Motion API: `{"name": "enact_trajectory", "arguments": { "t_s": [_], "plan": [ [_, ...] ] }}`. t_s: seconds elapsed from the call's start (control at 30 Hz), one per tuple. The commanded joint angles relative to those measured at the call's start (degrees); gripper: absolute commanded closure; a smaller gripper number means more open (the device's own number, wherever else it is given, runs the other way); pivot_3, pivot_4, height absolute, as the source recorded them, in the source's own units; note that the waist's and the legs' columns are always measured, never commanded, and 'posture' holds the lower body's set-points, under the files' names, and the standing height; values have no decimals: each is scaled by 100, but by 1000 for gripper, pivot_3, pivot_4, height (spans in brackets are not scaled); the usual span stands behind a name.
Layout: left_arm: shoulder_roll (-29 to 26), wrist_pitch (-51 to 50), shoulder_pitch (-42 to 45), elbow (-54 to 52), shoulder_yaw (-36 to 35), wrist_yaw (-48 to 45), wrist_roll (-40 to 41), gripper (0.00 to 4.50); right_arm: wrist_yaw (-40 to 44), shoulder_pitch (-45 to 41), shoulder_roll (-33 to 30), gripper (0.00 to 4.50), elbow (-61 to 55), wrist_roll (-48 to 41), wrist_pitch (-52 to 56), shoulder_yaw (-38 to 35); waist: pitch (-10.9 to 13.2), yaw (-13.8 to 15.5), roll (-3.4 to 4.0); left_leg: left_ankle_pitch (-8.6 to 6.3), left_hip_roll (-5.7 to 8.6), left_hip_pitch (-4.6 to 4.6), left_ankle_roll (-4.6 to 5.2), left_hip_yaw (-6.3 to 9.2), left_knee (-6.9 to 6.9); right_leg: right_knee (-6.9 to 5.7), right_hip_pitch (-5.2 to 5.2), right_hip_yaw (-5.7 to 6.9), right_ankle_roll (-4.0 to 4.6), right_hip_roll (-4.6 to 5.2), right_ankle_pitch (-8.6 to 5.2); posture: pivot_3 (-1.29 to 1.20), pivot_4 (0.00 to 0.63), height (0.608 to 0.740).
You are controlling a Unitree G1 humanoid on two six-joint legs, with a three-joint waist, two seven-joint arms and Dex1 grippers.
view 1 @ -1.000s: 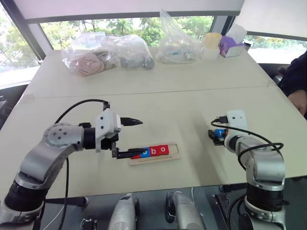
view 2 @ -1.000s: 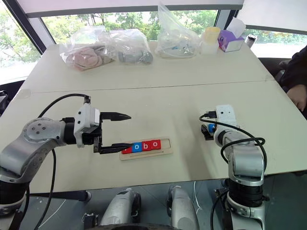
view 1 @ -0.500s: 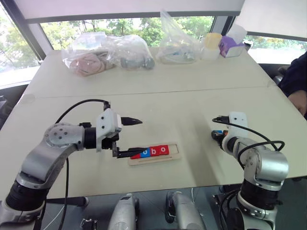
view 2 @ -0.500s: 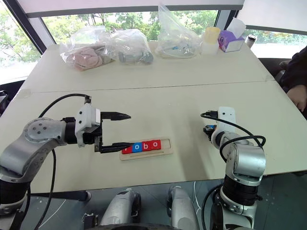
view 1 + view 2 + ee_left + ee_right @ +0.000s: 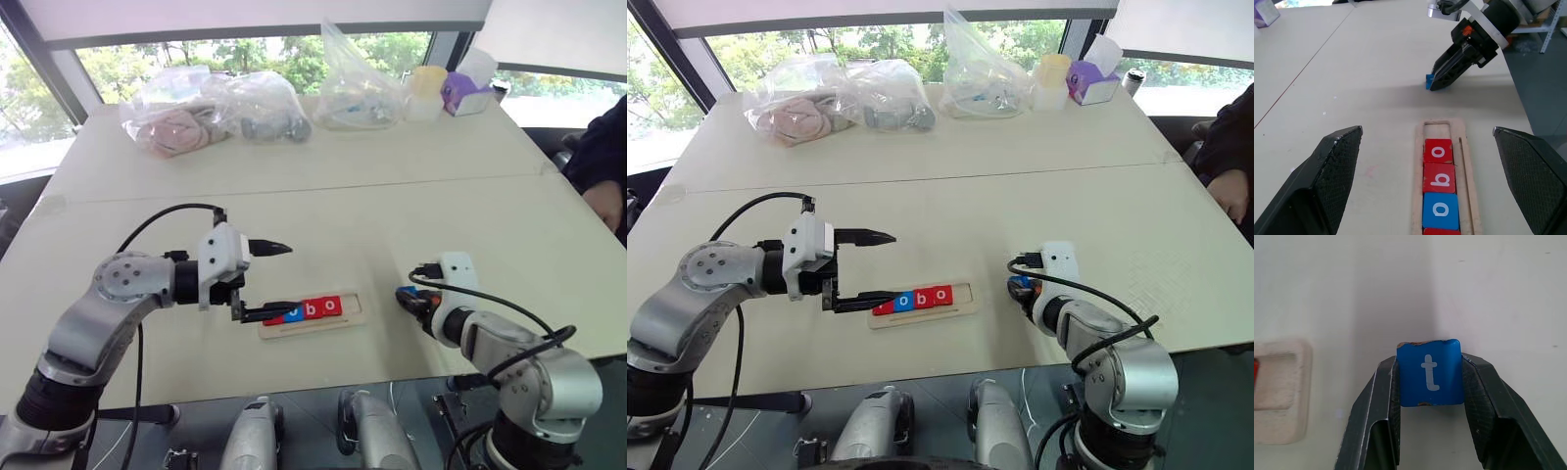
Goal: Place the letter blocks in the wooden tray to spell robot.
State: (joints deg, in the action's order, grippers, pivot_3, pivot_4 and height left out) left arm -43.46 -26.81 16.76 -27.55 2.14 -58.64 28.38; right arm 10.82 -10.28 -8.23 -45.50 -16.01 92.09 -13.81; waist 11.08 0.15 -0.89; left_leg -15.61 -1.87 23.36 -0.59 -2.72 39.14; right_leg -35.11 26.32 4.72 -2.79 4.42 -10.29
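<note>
I pinch the blue t block's side that must meet red o with my right gripper, so I should set it down and grip its top and bottom edges (image 5: 1430, 343).
The wooden tray (image 5: 355, 305) lies at the table's near middle. Its letter blocks read, from the left, a red one (image 5: 276, 317), blue o (image 5: 1440, 210), red b (image 5: 1439, 177) and red o (image 5: 1438, 150); the recess (image 5: 1439, 129) at the right end is bare. My left gripper (image 5: 269, 282) stands open over the tray's left end, nothing between its fingers. To the right of the tray, my right gripper (image 5: 405, 297) is shut on a blue t block (image 5: 1429, 372), just above the table. The tray's end (image 5: 1278, 396) also lies close beside it in the right wrist view.
Clear plastic bags (image 5: 211, 108) with soft items, a yellow-lidded tub (image 5: 429, 90) and a purple tissue box (image 5: 462, 88) line the table's far side. A person's sleeve and hand (image 5: 605, 186) show at the right edge. Bare table lies between the tray and the bags.
My right gripper has shut on the blue t block and carried it left, toward the tray's right end. The left arm has stayed put.
</note>
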Motion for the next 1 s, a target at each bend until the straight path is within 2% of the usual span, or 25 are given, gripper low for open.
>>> {"name": "enact_trajectory", "arguments": {
  "t_s": [0.03, 0.1, 0.43, 0.57, 0.77, 0.8, 0.97, 1.0],
  "plan": [
    [-16, 122, 48, -63, -34, -44, 13, 0, -173, 134, 22, 3342, -262, -353, 41, 71, 0, 2, 0, 0, 0, 1, 0, 0, 0, 1, 0, 0, 0, 0, 0, 0, 150, 740],
    [-21, 128, 41, -58, -36, -55, 6, 0, -266, 174, -17, 3342, -276, -488, 41, 69, 0, 2, 0, 0, 0, 2, 0, -1, -1, 4, 1, 0, 0, 2, 0, 0, 150, 740],
    [-19, 198, 21, -29, -40, -82, -39, 0, -544, 368, -1058, 3342, -374, -1207, 41, 254, 1, 42, 1, -1, 1, 5, -1, -1, -1, 12, 0, 0, 0, 7, -2, 0, 150, 740],
    [-9, 242, 6, -20, -27, -76, -69, 0, -751, 388, -1161, 3342, -357, -1410, 41, 223, 1, 44, 0, -1, 2, 6, -1, -1, -1, 16, 0, 0, -1, 8, -3, 0, 150, 740],
    [10, 272, -19, -25, -12, -70, -89, 0, -934, 277, -1212, 405, -321, -1805, 41, 154, 0, 47, 0, -1, 1, 6, -1, -1, -1, 19, -2, 0, -1, 8, -3, 0, 150, 740],
    [10, 274, -21, -25, -12, -75, -91, 0, -834, 155, -1351, 92, -322, -1976, 41, 146, 1, 46, 1, -1, 0, 6, -1, -1, -1, 20, -3, 0, -1, 9, -3, 0, 150, 740],
    [22, 272, 7, 1, -4, -97, -92, 0, 156, -905, -2855, 92, -108, -2652, 41, 239, 10, 25, 10, -1, 0, 11, 0, -11, 1, 31, 3, -1, -2, 20, -2, 0, 150, 740],
    [30, 282, 35, 24, 16, -107, -105, 0, 580, -1037, -3450, 92, -73, -2660, -200, 450, 10, 26, 10, -1, 2, 10, 0, -10, 0, 35, 1, 0, -2, 14, -2, 0, 150, 740]
  ]
}}
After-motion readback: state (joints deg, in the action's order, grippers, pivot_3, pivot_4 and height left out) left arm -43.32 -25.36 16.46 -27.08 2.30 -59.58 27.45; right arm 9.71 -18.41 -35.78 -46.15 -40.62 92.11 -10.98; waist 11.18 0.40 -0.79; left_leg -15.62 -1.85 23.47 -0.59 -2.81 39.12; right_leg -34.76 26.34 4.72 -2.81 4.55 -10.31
